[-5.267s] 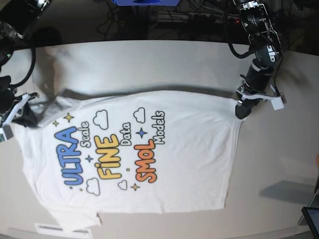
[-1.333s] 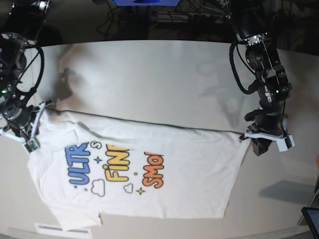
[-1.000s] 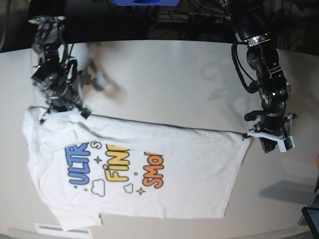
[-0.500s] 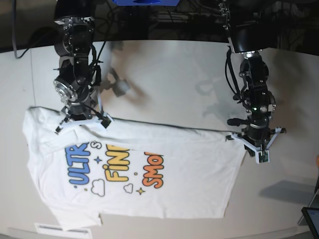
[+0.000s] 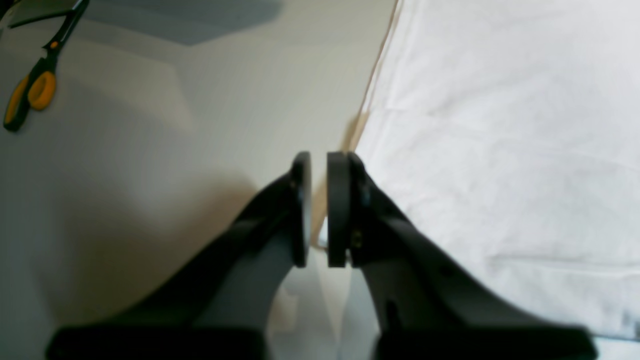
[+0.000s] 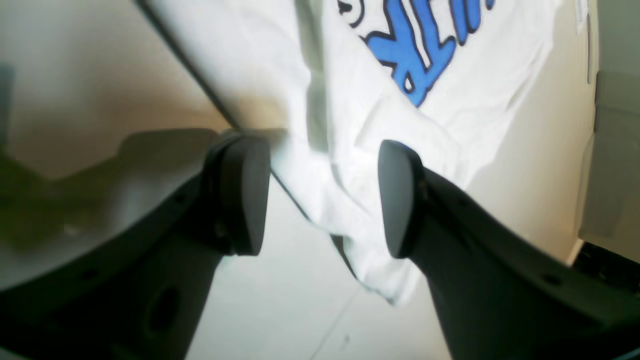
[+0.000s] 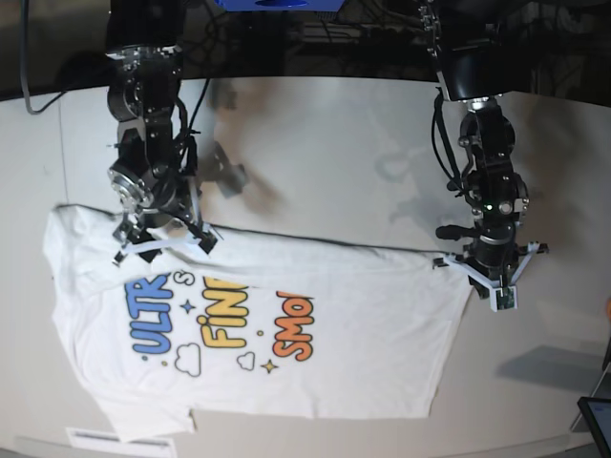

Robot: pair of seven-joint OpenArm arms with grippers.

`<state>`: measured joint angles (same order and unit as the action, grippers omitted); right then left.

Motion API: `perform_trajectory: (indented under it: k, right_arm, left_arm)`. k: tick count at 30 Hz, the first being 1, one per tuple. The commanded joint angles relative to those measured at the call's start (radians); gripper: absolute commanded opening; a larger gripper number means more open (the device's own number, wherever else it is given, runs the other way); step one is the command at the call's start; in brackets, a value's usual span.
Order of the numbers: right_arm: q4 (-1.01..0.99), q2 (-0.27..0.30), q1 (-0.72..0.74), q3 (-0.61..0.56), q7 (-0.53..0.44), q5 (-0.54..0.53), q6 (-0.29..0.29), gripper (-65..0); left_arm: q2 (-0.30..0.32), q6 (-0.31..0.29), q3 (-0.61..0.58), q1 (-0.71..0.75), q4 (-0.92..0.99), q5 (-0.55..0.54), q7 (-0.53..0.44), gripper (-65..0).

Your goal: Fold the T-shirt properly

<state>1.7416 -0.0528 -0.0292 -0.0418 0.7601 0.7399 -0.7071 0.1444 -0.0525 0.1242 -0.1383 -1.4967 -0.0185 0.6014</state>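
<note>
My right gripper should pinch the loose edge of the T-shirt's folded layer, since it falls short at the blue word, and draw that edge [image 6: 336,159] farther over the blue word.
The white T-shirt [image 7: 334,324] lies on the table with its far part folded toward me, so the fold line crosses the chest and only the lower halves of the blue, yellow and orange words show. My right gripper [image 7: 162,240] stands at the fold's left end. In the right wrist view it [image 6: 322,195] is open, its jaws wide apart over loose white cloth [image 6: 380,115] with blue letters. My left gripper [image 7: 485,279] sits at the fold's right corner. In the left wrist view it [image 5: 318,210] is shut to a thin slit on the T-shirt's edge [image 5: 500,125].
Orange-handled scissors [image 5: 30,90] lie on the table right of the shirt. A dark screen corner [image 7: 597,420] pokes in at the front right, and a white label [image 7: 119,439] sits at the front edge. Bare tabletop [image 7: 325,143] stretches behind the shirt.
My right arm carried the shirt's far left corner forward, then its jaws opened and let the cloth go. The left arm moved forward and down, bringing its corner of the shirt along.
</note>
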Motion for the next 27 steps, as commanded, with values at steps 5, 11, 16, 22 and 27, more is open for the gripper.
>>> perform_trajectory:
  k: [5, 11, 16, 22, 27]
  right_arm:
    - [-0.029, 0.0, 0.042, -0.002, -0.007, 0.007, 0.009, -31.9]
    - [-0.084, 0.003, 0.079, 0.004, -0.007, 0.007, 0.009, -34.2]
    - [-0.147, 0.005, 0.107, 0.006, -0.007, 0.007, 0.009, -47.3]
    - [-0.15, 0.006, 0.119, 0.006, -0.009, 0.007, 0.009, -47.3]
    - [-0.13, 0.038, 0.122, 0.007, -0.007, 0.008, 0.009, -45.0]
  left_arm:
    - [0.01, 0.007, 0.004, -0.019, -0.017, 0.005, -0.025, -60.0]
    - [0.011, 0.007, 0.004, -0.021, -0.017, 0.004, -0.025, -60.0]
    - [0.011, 0.007, 0.004, -0.021, -0.017, 0.004, -0.025, -60.0]
    - [0.013, 0.007, 0.004, -0.019, -0.017, 0.004, -0.025, -60.0]
    - [0.013, 0.007, 0.005, -0.019, -0.017, 0.004, -0.025, -60.0]
